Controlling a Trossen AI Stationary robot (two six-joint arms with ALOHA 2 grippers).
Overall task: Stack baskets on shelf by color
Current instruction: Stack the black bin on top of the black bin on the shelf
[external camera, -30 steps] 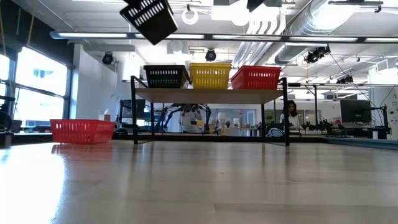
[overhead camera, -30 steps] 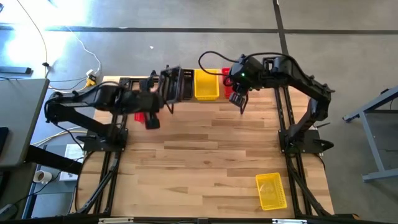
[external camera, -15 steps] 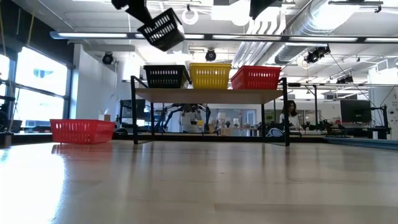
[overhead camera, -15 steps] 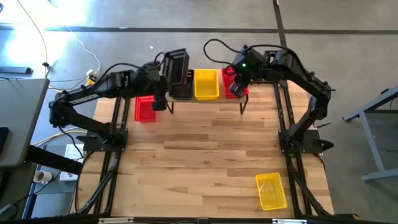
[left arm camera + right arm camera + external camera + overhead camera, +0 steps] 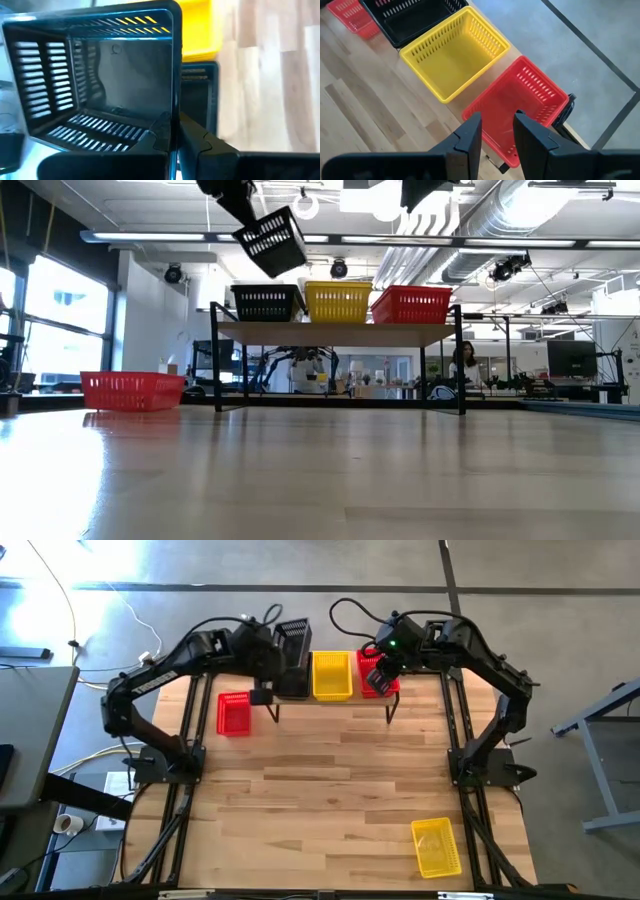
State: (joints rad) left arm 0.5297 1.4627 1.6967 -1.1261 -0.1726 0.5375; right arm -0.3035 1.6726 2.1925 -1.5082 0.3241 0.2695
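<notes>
My left gripper is holding a black basket. It will let go of it inside the shelf's black basket (image 5: 294,674) (image 5: 195,102), next to the yellow basket.
My left gripper (image 5: 176,142) is shut on a black basket (image 5: 291,638), which hangs tilted in the air (image 5: 272,240) above the shelf's left end. On the shelf (image 5: 340,332) stand a black basket (image 5: 265,302), a yellow basket (image 5: 338,301) and a red basket (image 5: 411,304), each on its base. My right gripper (image 5: 497,132) is open above the shelf's red basket (image 5: 520,107), and I see no contact. A second red basket (image 5: 233,712) and a second yellow basket (image 5: 436,845) sit on the tabletop. My left gripper pinches one side wall of the black basket near its rim (image 5: 175,107). One finger (image 5: 161,131) is inside the basket and the other finger (image 5: 201,142) is outside. The basket is lifted clear and tilted, its open side turned toward the wrist camera.
The shelf stands along the table's far edge, with the loose red basket just to the left of its left leg. The loose yellow basket lies near the table's near right corner. Bare wood fills the table's middle (image 5: 320,780). A person shows far off in the room (image 5: 466,365).
My left gripper has carried the black basket toward the table's far edge and rightward, over the shelf's black basket. The basket has turned in the hold and come down a little in the low view.
</notes>
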